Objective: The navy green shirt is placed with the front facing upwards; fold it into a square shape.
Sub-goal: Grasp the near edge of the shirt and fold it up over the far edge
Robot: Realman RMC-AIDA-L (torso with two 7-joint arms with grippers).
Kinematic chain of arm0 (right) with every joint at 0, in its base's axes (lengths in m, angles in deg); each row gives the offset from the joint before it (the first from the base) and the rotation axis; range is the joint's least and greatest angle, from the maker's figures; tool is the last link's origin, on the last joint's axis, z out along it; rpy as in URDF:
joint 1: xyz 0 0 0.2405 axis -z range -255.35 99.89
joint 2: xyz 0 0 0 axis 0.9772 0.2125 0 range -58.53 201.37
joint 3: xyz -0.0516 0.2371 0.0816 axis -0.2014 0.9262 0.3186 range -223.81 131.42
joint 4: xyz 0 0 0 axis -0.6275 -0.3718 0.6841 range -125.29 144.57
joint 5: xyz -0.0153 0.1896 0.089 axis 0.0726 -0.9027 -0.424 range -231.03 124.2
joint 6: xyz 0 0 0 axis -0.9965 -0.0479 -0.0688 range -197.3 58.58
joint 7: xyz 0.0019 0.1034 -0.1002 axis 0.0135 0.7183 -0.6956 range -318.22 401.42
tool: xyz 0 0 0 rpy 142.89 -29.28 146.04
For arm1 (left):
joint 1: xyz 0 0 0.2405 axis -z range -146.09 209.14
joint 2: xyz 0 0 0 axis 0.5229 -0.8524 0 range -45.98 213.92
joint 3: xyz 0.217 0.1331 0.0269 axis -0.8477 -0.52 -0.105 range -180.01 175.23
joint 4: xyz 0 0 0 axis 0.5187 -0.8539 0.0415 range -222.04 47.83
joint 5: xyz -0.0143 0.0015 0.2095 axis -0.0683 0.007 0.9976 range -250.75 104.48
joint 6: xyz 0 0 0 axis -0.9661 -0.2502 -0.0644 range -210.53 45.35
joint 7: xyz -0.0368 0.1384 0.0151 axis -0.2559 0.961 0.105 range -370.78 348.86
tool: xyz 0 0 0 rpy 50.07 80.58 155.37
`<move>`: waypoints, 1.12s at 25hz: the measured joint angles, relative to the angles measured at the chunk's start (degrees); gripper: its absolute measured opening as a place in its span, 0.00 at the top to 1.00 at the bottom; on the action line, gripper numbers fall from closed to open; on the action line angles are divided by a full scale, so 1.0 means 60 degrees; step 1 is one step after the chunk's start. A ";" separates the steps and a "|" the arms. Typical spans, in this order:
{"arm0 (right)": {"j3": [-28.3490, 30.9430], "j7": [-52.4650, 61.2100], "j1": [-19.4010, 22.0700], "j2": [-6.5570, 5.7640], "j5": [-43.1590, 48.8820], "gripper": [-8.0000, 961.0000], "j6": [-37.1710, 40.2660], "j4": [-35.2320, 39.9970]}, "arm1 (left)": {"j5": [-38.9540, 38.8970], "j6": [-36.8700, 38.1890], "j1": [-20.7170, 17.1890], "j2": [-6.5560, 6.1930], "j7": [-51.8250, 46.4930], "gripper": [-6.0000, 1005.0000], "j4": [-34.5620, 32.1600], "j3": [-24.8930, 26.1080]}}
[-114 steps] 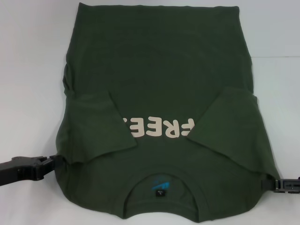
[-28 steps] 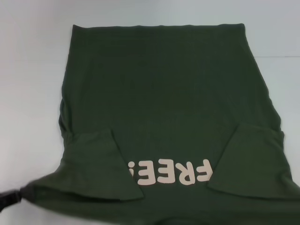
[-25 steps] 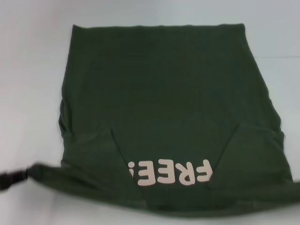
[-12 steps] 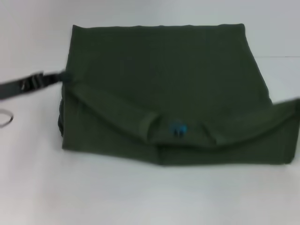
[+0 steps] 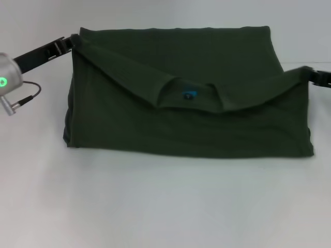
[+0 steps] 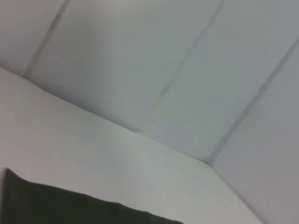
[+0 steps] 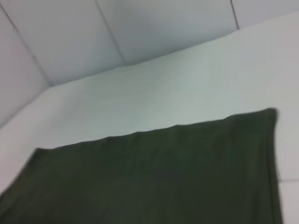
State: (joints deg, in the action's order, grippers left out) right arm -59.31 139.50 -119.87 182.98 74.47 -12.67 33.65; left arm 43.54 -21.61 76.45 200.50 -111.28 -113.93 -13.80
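Note:
Next, I open my right gripper to drop the shirt's raised corner at the shirt's side edge (image 5: pixel 294 79), almost level with the blue neck label.
The navy green shirt (image 5: pixel 186 129) lies on the white table, doubled over so its plain back faces up and the lettering is hidden. Its collar edge, with the small blue neck label (image 5: pixel 189 95), sags between two raised corners. My left gripper (image 5: pixel 71 43) is shut on the corner at the far left, close to the far hem. My right gripper (image 5: pixel 312 75) is shut on the other corner at the right edge, slightly nearer to me. The left wrist view shows a dark strip of the shirt (image 6: pixel 46 205); the right wrist view shows a broad stretch of the shirt (image 7: pixel 149 182).
The white table (image 5: pixel 165 206) stretches in front of the shirt and to both sides. My left arm's silver wrist (image 5: pixel 6 77), with a green light and a thin cable, hangs over the table at the far left. A panelled wall (image 7: pixel 140 28) stands behind the table.
Both grippers lifted the collar end from the near edge and carried it away from me over the shirt. The lettering and folded-in sleeves are now covered by the green back.

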 joint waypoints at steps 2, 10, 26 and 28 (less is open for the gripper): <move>-0.0119 -0.0592 -0.0305 0.0178 -0.0276 0.89 -0.1069 -0.0418 | -0.0327 -0.0733 0.0134 0.0078 0.0591 0.93 0.0331 0.0001; -0.0138 -0.2009 -0.0509 0.0471 -0.1152 0.89 -0.2657 -0.1149 | -0.1720 -0.2590 0.0305 0.0498 0.3183 0.91 0.1243 0.0026; -0.0127 -0.2832 -0.0394 0.0820 -0.1467 0.88 -0.3269 -0.1302 | -0.2613 -0.3119 0.0170 0.0731 0.4525 0.89 0.1689 -0.0017; -0.0144 -0.2814 -0.0369 0.0820 -0.1467 0.88 -0.3194 -0.1302 | -0.2591 -0.3021 0.0128 0.0733 0.4509 0.89 0.1679 -0.0095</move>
State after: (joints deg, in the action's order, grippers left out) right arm -60.17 122.62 -122.09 187.91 65.67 -31.83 25.83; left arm 28.00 -39.74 77.22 204.90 -84.23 -103.85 -14.37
